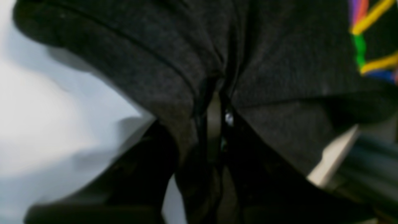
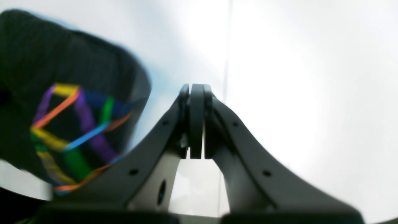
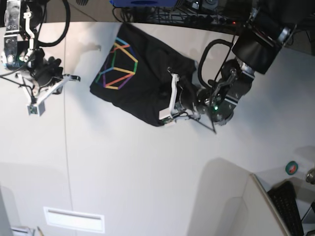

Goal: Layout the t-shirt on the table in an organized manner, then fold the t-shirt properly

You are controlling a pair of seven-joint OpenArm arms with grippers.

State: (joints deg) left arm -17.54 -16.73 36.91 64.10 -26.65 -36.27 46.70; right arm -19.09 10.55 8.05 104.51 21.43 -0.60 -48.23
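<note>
Next, my left gripper lets go of the black t-shirt's gathered fold on the white table (image 3: 103, 107) just in front of the rainbow print.
The black t-shirt (image 3: 142, 88) lies bunched on the white table (image 3: 123, 162) at the far middle, its rainbow line print (image 3: 120, 64) facing up. My left gripper (image 3: 170, 101) is at the shirt's right edge. In the left wrist view it (image 1: 217, 124) is shut on a gathered fold of the shirt (image 1: 279, 62). My right gripper (image 3: 73, 77) is left of the shirt, apart from it. In the right wrist view it (image 2: 196, 90) is shut and empty over the table (image 2: 311, 77), with the shirt's print (image 2: 71, 124) to its left.
A thin dark seam (image 3: 66, 147) runs down the table's left part. A raised white panel (image 3: 231, 201), a keyboard (image 3: 290, 206) and a small green and red round thing (image 3: 292, 167) are at the right. Cables (image 3: 197, 19) line the far edge.
</note>
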